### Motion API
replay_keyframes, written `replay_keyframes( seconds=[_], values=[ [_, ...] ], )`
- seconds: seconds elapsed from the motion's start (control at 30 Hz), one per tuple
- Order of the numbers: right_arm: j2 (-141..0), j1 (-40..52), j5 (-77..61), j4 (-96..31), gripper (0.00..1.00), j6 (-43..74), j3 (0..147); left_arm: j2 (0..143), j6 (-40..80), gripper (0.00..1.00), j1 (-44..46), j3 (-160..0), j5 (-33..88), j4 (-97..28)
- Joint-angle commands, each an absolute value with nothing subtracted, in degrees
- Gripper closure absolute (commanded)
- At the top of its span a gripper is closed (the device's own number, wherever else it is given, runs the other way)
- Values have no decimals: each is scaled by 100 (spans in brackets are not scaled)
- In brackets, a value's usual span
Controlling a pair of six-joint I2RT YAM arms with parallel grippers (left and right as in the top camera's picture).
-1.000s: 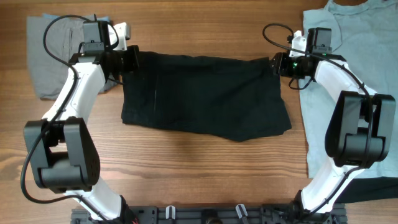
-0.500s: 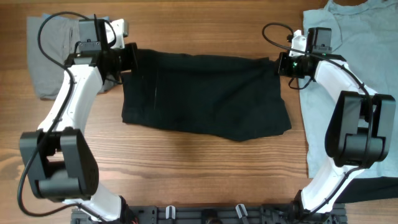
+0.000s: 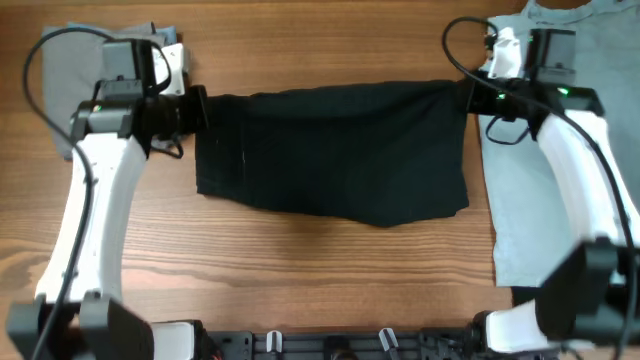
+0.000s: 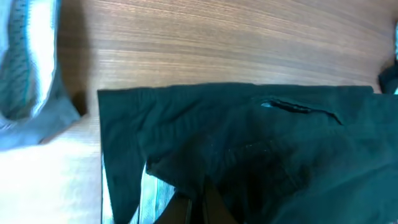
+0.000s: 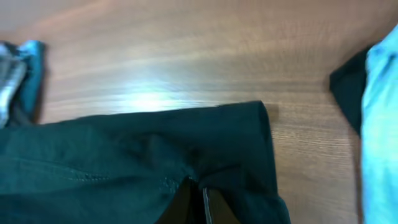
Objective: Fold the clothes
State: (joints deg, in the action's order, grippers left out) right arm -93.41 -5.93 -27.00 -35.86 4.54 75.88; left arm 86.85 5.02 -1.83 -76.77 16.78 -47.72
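The left gripper is pinching a bunched fold short of the black shorts' far corner, so it should open and then take that corner (image 4: pixel 111 99).
The black shorts (image 3: pixel 330 150) lie spread across the middle of the table, their far edge pulled taut between my two grippers. At the shorts' far left corner my left gripper (image 3: pixel 200 108) is shut on the fabric; in the left wrist view the black shorts (image 4: pixel 249 149) bunch up at my pinched left gripper (image 4: pixel 200 200). My right gripper (image 3: pixel 462 96) is shut on the far right corner, and the right wrist view has the shorts (image 5: pixel 124 162) folded over my shut right gripper (image 5: pixel 200 199). That held edge hangs lifted off the wood.
A grey garment (image 3: pixel 70 70) lies at the far left behind my left arm. A light blue T-shirt (image 3: pixel 560 180) covers the right side of the table under my right arm. Bare wood (image 3: pixel 320 270) runs along the near side.
My right gripper closed on the shorts' far right corner. Both grippers then moved outward and up, stretching the far edge of the shorts straight and raising it.
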Motion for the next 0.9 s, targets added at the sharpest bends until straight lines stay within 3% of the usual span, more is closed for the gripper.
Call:
replay_keyframes(
  seconds=[0.0, 0.4, 0.87],
  values=[
    [-8713, -628, -2792, -4025, 96, 443, 7640, 8281, 471, 96, -204, -7728, 1380, -5229],
    [-8077, -628, -2552, -5535, 95, 464, 7640, 8254, 475, 96, -204, -7703, 1011, -6635],
    [-8884, -515, -2536, -4508, 95, 445, 7638, 8554, 646, 95, -204, -6355, 283, -4230]
  ],
)
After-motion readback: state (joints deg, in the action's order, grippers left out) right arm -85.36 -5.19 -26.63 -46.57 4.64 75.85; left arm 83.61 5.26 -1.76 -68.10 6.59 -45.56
